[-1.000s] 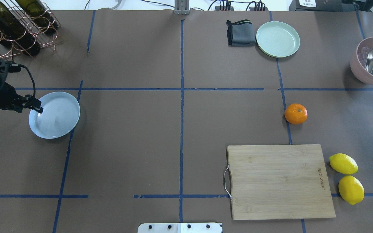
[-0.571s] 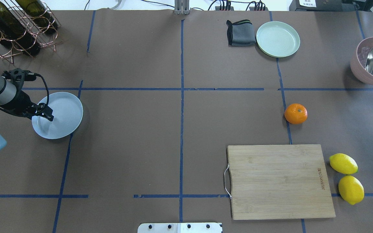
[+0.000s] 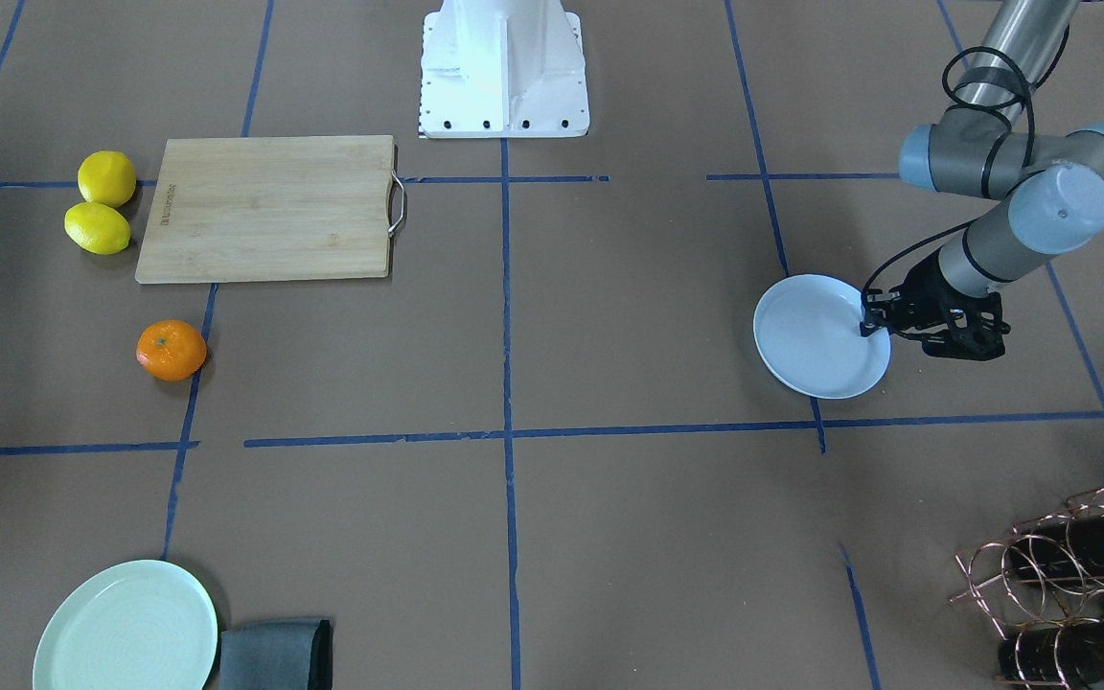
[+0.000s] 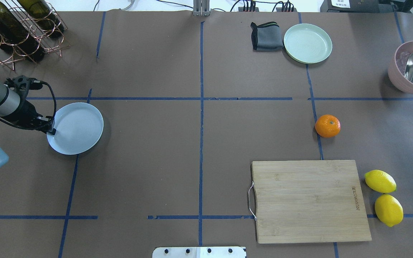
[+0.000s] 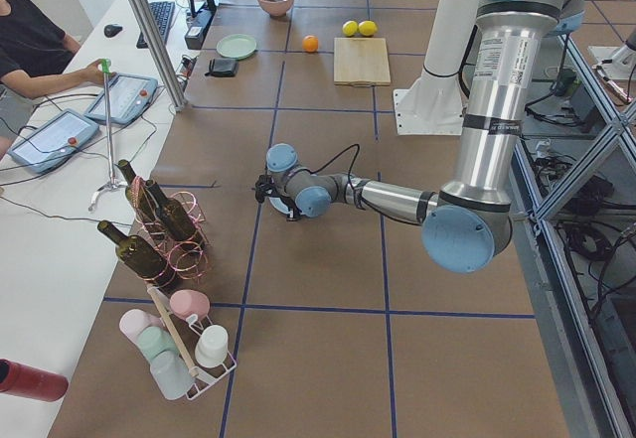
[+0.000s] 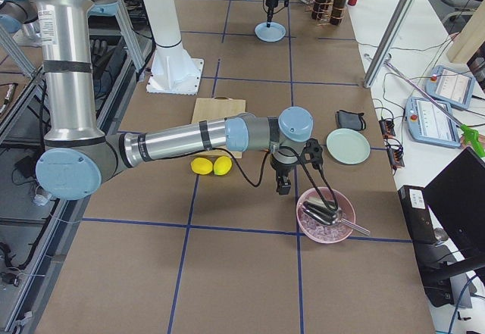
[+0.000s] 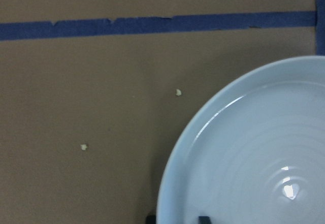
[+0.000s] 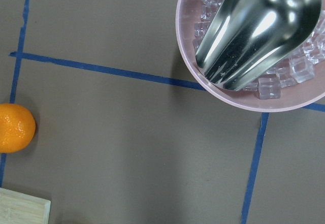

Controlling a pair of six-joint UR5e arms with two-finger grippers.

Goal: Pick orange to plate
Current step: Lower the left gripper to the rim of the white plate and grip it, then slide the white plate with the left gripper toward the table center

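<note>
Next, I set the white-bluish plate down with my left gripper, placing it on the middle blue tape line [image 3: 495,322] close to the handle of the cutting board.
The orange [image 4: 327,125] lies on a blue tape line on the table's right half, just beyond the cutting board; it also shows at the left edge of the right wrist view [image 8: 15,127]. The white-bluish plate [image 4: 79,127] sits far off on the left half. My left gripper [image 4: 51,129] is closing on the plate's left rim, and the left wrist view shows a fingertip on each side of that rim [image 7: 203,219]. My right gripper [image 6: 283,185] hangs above the table between the orange and the pink bowl. It shows only in the exterior right view, so I cannot tell its state.
A wooden cutting board [image 4: 310,200] lies near the robot, with two lemons [image 4: 380,181] at its right. A mint-green plate [image 4: 307,43] and grey cloth [image 4: 265,36] sit at the far side. A pink bowl [image 4: 396,77] of ice holds a metal scoop. A bottle rack [image 4: 16,28] stands far left.
My left gripper has dragged the plate to the right, toward the table's middle. The orange has not moved.
</note>
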